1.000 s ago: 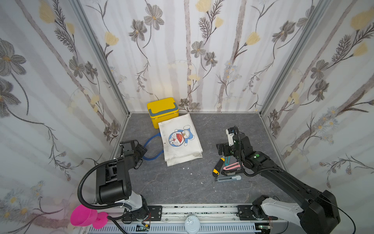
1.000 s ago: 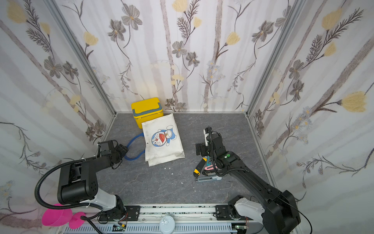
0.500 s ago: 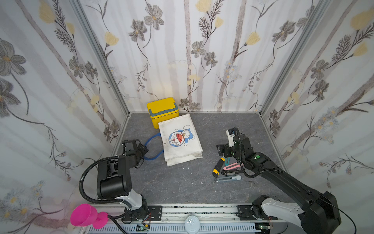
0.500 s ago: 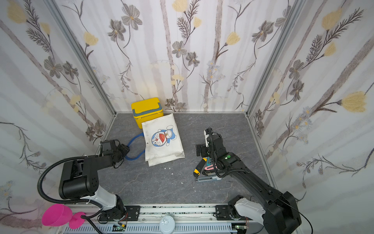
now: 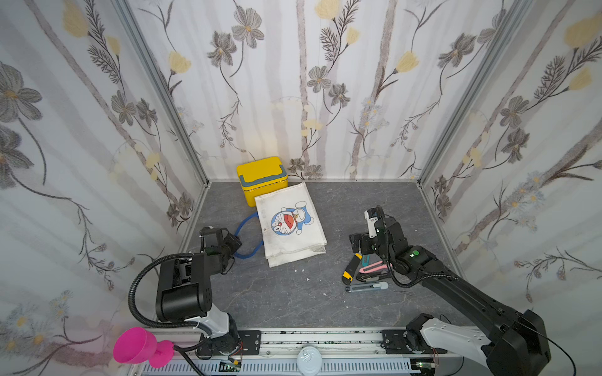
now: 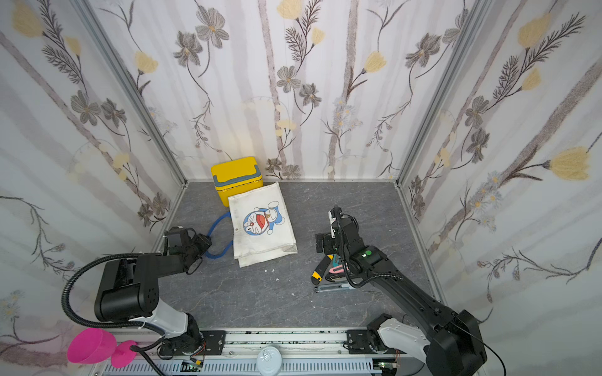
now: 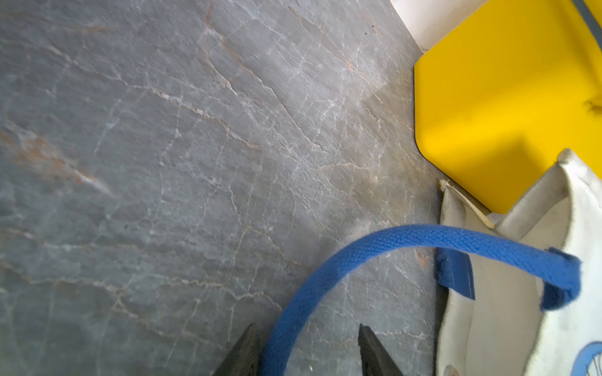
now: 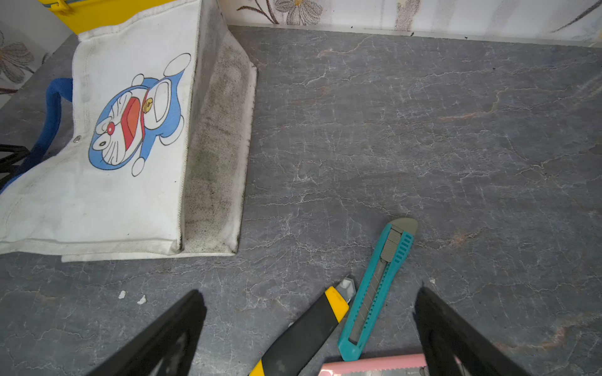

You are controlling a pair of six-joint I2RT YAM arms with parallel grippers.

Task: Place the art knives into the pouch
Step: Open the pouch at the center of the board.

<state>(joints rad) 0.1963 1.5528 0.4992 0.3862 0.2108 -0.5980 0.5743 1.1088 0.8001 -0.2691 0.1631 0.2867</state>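
Observation:
The pouch lies flat with its top side sagging over the pouch's opening, so my left gripper needs to first take the blue strap [image 7: 302,305] and lift the pouch open.
The pouch [image 5: 290,224] [image 6: 260,224] [image 8: 123,140], a white canvas bag with a blue cartoon cat, lies flat. Its blue strap handle [image 5: 248,236] [image 7: 391,241] loops out toward the left wall. My left gripper [image 5: 236,242] [image 7: 308,328] is low at that loop. The strap runs between its jaws, against one finger [image 7: 247,348] and clear of the other, so the jaws are open. Several art knives lie clustered at the right: black-and-yellow [image 5: 351,268] [image 8: 306,332], teal [image 8: 378,286], pink [image 5: 374,267] [image 8: 374,366] and grey [image 5: 366,287]. My right gripper [image 5: 358,247] [image 8: 309,293] hangs wide open over them, holding nothing.
A yellow box with a grey handle [image 5: 262,179] [image 7: 505,97] stands at the back wall, touching the pouch's far edge. Small white scraps [image 5: 299,270] lie on the grey floor. A pink funnel [image 5: 136,346] sits by the front rail. Patterned walls close in three sides.
My left gripper has moved forward onto the blue strap handle and its jaws have narrowed around it. The right arm has stayed over the knives, still wide open.

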